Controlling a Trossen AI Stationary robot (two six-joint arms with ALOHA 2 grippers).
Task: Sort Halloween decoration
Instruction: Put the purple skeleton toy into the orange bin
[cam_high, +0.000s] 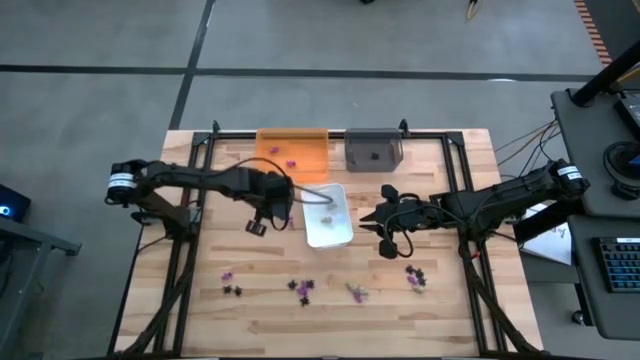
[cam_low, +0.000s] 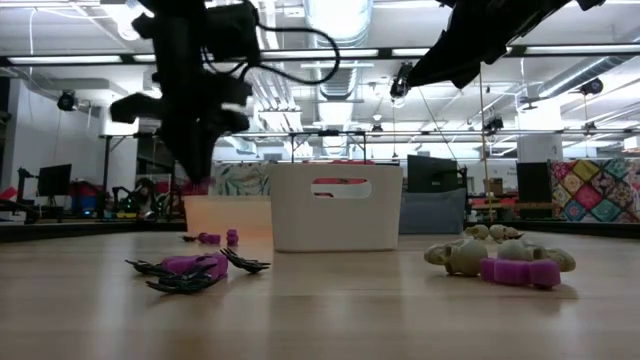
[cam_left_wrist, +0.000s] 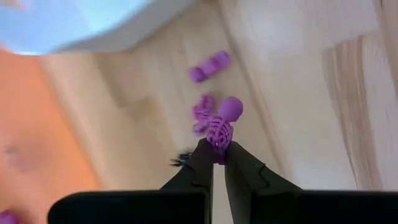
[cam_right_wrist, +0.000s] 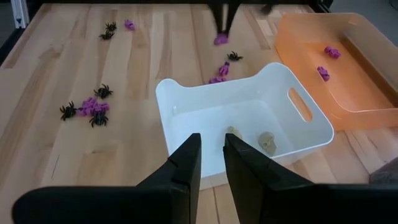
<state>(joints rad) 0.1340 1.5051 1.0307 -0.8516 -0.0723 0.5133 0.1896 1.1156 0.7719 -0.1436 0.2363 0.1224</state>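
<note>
My left gripper should set the purple skeleton down beside the purple pieces in the orange tray (cam_high: 287, 148), toward the far side of that tray.
My left gripper (cam_left_wrist: 216, 151) is shut on a purple skeleton (cam_left_wrist: 221, 127), just left of the white tray (cam_high: 340, 236) and above the table. More purple pieces (cam_left_wrist: 209, 66) lie on the wood below it. My right gripper (cam_right_wrist: 211, 152) waits right of the white tray (cam_right_wrist: 186, 99), its fingers a narrow gap apart and holding nothing. Beige pieces (cam_right_wrist: 267, 142) lie in the white tray and purple ones (cam_right_wrist: 331, 52) in the orange tray (cam_high: 306, 150). Purple, black and beige pieces (cam_high: 300, 288) are scattered along the table's near side. My left gripper pinches the purple skeleton by its lower body (cam_left_wrist: 218, 144) between its two fingertips, coming from above and pointing down. The skull end (cam_left_wrist: 231, 109) sticks out past the fingertips. In the low view the piece (cam_low: 196, 187) hangs above the table top, lifted clear.
A grey tray (cam_high: 373, 150) stands beside the orange one at the far edge, with a dark piece in it. Black spiders with purple bits (cam_right_wrist: 87, 107) and beige skulls with a purple piece (cam_low: 500, 262) lie on the near half. Bare wood lies between the trays and the near-side pieces.
</note>
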